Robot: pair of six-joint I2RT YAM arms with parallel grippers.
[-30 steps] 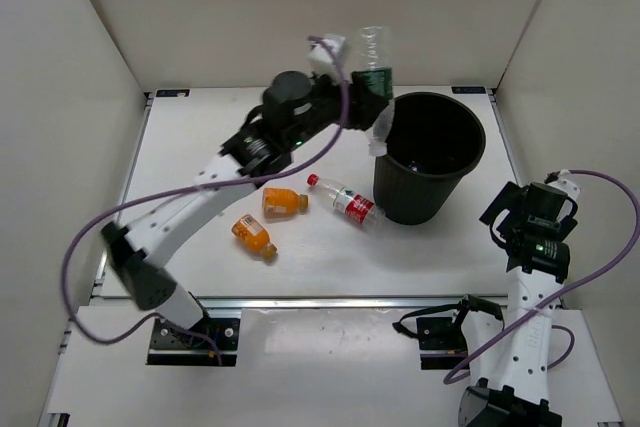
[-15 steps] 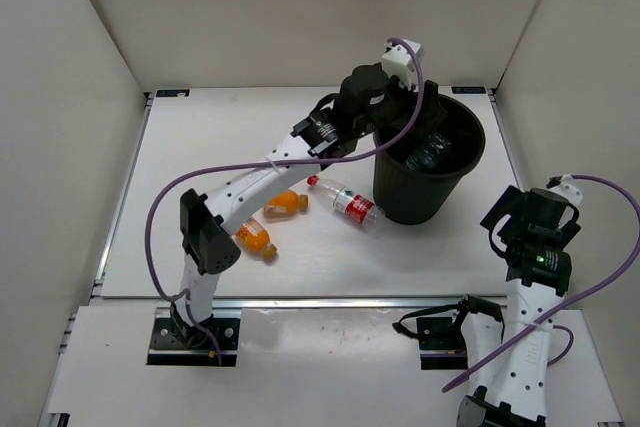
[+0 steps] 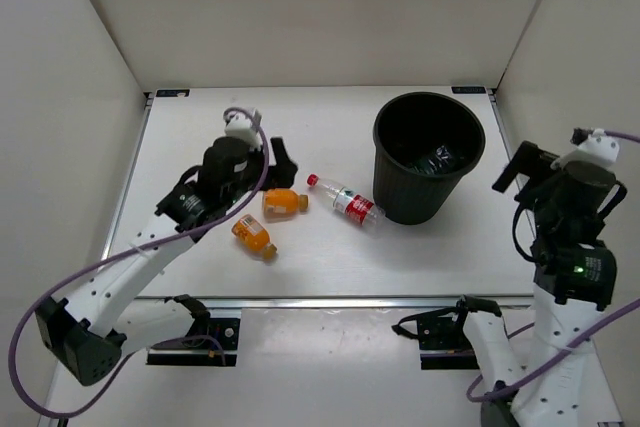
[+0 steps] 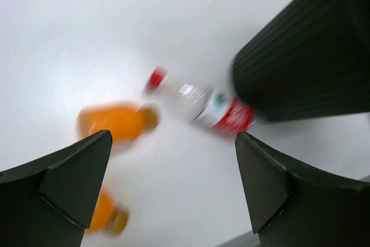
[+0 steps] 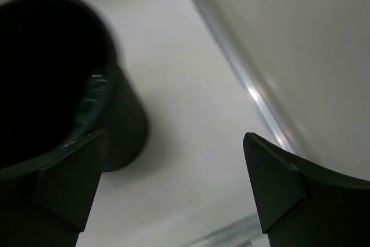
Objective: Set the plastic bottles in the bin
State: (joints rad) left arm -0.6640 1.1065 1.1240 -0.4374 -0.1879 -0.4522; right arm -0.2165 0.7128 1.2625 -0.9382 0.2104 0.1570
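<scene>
The clear bottle with the red cap is next to go into the bin, and after that my left gripper will grab the body of the orange bottle (image 3: 252, 236) (image 4: 102, 208) nearer the table's front edge.
The black bin (image 3: 402, 197) stands at the back right, with a clear green-labelled bottle (image 3: 436, 159) lying inside it. Three plastic bottles lie on the table left of it: a clear one with a red cap (image 3: 343, 200) and two short orange ones (image 3: 284, 202) (image 3: 253, 236). My left gripper (image 3: 276, 161) hangs open and empty just behind the orange bottles. The left wrist view, blurred, has the nearer orange bottle (image 4: 115, 121), the clear bottle (image 4: 203, 103) and the bin (image 4: 312, 56) beyond my left gripper (image 4: 173, 192). My right gripper (image 3: 518, 175) is open and empty to the right of the bin (image 5: 124, 125).
White walls close the table on the left, back and right. A metal rail (image 5: 254, 93) runs along the table's right edge, close to my right gripper (image 5: 173, 186). A purple cable (image 3: 100, 272) trails off the left arm.
The left arm carried the green-labelled bottle over the bin, let it go inside, then swung back left over the orange bottles. The right arm rose and turned toward the bin.
</scene>
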